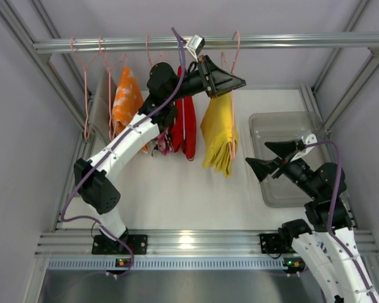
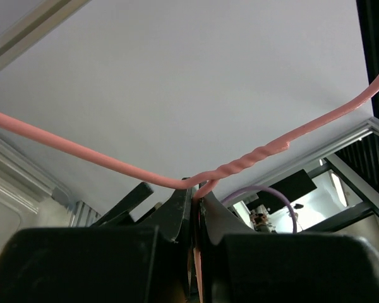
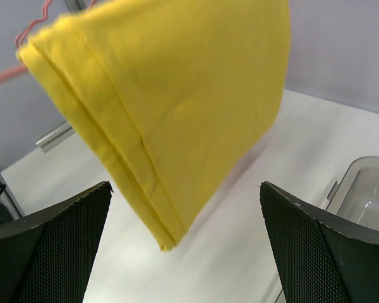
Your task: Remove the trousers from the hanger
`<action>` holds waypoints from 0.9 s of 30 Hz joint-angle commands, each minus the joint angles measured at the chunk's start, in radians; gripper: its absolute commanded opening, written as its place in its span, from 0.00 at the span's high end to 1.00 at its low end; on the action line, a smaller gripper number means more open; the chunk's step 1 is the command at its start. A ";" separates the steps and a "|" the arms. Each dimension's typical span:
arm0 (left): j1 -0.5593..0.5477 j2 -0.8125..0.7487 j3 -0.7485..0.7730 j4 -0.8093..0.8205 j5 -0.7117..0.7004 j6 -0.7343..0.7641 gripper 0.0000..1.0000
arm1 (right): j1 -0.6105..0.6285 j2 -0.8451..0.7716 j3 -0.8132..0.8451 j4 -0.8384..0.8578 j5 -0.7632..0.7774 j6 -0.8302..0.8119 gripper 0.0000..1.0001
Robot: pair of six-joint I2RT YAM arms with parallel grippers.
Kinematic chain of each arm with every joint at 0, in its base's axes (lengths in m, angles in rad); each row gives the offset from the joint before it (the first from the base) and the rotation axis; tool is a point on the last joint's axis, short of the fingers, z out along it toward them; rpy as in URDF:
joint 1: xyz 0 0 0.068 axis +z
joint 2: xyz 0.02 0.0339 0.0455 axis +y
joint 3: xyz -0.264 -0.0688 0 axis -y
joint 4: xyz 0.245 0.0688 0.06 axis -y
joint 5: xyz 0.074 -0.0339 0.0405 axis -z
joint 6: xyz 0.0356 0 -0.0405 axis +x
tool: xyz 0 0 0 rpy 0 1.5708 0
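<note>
The robot's right gripper needs to grab the yellow trousers' side [image 1: 235,134] [image 3: 170,167] facing the clear plastic bin, roughly halfway down, to pull them off the pink hanger.
The yellow trousers [image 1: 218,132] hang folded over the pale pink hanger [image 1: 236,45], whose hook sits on the top rail. My left gripper [image 1: 235,83] is shut on the hanger's wire just above the cloth. In the left wrist view the pink hanger [image 2: 114,165] runs across, pinched in the left gripper [image 2: 198,197] below its twisted neck. My right gripper [image 1: 270,158] stands open just right of the trousers' lower end, apart from them. In the right wrist view the trousers [image 3: 177,107] hang ahead of the open right gripper [image 3: 186,252], with nothing between the fingers.
An orange-and-white garment [image 1: 126,98] and a red garment [image 1: 184,129] hang left of the trousers, behind my left arm. Pink hangers [image 1: 85,82] hang at the far left, holding a grey garment and the orange-and-white one. A clear plastic bin [image 1: 284,118] lies at the right, under my right arm.
</note>
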 commanded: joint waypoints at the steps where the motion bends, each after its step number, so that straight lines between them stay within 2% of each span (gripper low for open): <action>1: 0.002 0.000 0.138 0.131 -0.052 -0.006 1.00 | -0.003 -0.036 -0.036 0.025 -0.049 -0.078 0.01; 10: 0.002 0.048 0.275 0.099 -0.081 0.002 1.00 | 0.018 -0.067 -0.183 0.126 -0.104 -0.101 0.01; 14: -0.001 0.060 0.329 0.089 -0.092 -0.024 1.00 | 0.044 -0.047 -0.234 0.218 -0.046 -0.130 0.01; 19: -0.002 0.072 0.355 0.076 -0.101 -0.032 1.00 | 0.103 0.010 -0.270 0.294 -0.049 -0.186 0.01; 22: -0.001 0.075 0.361 0.072 -0.103 -0.032 1.00 | 0.193 0.030 -0.280 0.306 0.009 -0.264 0.00; 25: -0.002 0.077 0.373 0.069 -0.103 -0.038 1.00 | 0.297 0.066 -0.283 0.326 0.197 -0.336 0.01; 27: -0.001 0.077 0.386 0.068 -0.103 -0.038 1.00 | 0.348 0.109 -0.290 0.349 0.263 -0.371 0.02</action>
